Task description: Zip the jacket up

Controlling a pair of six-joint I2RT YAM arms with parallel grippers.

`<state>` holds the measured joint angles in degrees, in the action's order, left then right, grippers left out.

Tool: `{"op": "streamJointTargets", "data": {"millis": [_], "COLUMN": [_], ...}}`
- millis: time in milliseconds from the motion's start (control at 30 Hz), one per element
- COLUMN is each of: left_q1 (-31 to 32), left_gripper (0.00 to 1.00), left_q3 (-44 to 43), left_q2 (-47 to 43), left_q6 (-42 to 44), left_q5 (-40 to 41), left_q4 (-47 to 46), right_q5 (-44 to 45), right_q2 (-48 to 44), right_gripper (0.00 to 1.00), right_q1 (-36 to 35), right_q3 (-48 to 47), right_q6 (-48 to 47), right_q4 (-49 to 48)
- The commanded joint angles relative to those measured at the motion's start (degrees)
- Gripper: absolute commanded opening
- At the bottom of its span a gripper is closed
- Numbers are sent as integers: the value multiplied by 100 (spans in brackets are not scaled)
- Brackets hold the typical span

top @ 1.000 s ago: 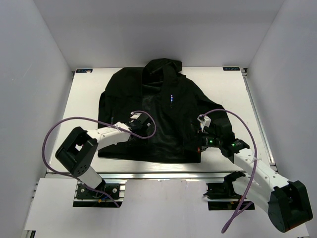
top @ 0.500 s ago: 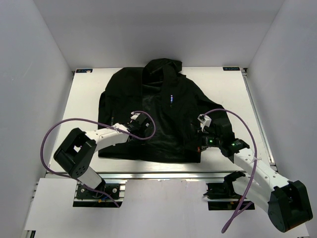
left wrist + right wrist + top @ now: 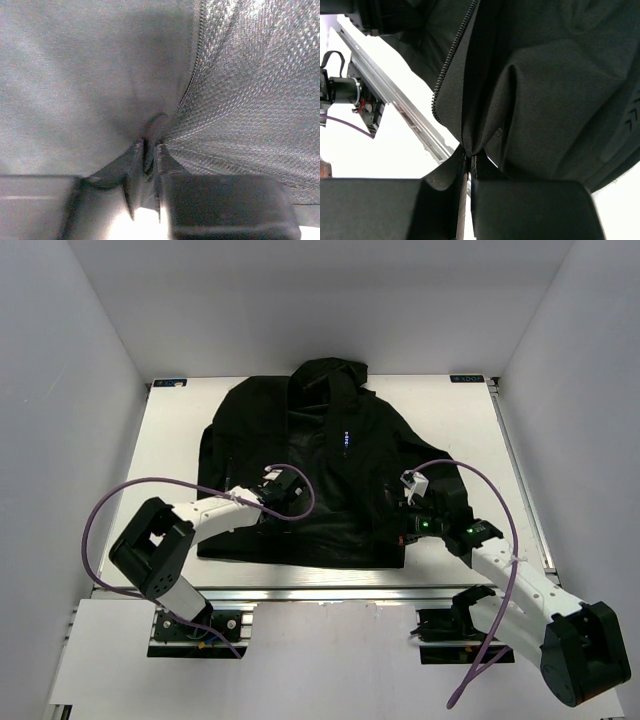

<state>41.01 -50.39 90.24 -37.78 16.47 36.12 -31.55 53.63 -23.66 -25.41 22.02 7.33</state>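
My left gripper is pinching a small fold beside the zipper teeth. It should open and take the toothed edge (image 3: pixel 181 101) before lifting it toward my right gripper.
The black jacket (image 3: pixel 340 455) lies flat on the white table, hood at the far side. Its front is open and shows mesh lining (image 3: pixel 250 90). My left gripper (image 3: pixel 284 492) sits on the left front edge. In the left wrist view its jaws (image 3: pixel 149 152) pinch a small fold of fabric beside the zipper teeth (image 3: pixel 192 75). My right gripper (image 3: pixel 404 525) is at the right front panel near the hem. In the right wrist view it (image 3: pixel 471 159) is shut on a lifted fold of jacket (image 3: pixel 555 75), with zipper teeth (image 3: pixel 451 55) running up to the left.
The white table (image 3: pixel 170 440) has an aluminium rail (image 3: pixel 330 592) along its near edge, and grey walls close it in on three sides. Purple cables (image 3: pixel 130 495) loop from both arms. The rail (image 3: pixel 395 95) lies just below the held hem.
My left gripper's jaws have closed onto the jacket's left front edge and the wrist has shifted slightly left. The right arm has stayed put, still gripping.
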Motion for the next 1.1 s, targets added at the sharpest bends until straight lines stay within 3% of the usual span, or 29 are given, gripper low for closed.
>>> {"op": "streamJointTargets", "data": {"millis": [0, 100, 267, 333, 533, 567, 700, 833, 1067], "left_q1": [-23, -23, -23, -23, -23, -23, -23, -23, -23], "left_gripper": [22, 26, 25, 34, 46, 54, 58, 73, 70], "left_q3": [-50, -120, -173, -86, 187, 248, 337, 267, 284], "left_q2": [-313, -392, -639, -752, -788, -788, -745, -683, -411], "left_q6": [34, 43, 51, 69, 34, 43, 34, -10, -168], "left_q5": [41, -21, 93, -108, -451, -513, -645, -811, -594], "left_q4": [255, 343, 624, 590, 528, 510, 361, 46, -35], "right_q5": [193, 246, 404, 395, 334, 325, 281, 211, 202], "right_q2": [25, 69, 201, 218, 245, 245, 254, 245, 183], "right_gripper": [0, 0, 0, 0, 0, 0, 0, 0, 0], "right_q1": [-7, 2, 11, 19, 28, 28, 28, 28, 28], "right_q3": [-263, -298, -342, -342, -377, -377, -351, -333, -289], "right_q6": [-101, -110, -102, -102, -145, -154, -145, -128, -110], "right_q4": [49, 58, 75, 31, 93, 84, 75, 31, 84]}}
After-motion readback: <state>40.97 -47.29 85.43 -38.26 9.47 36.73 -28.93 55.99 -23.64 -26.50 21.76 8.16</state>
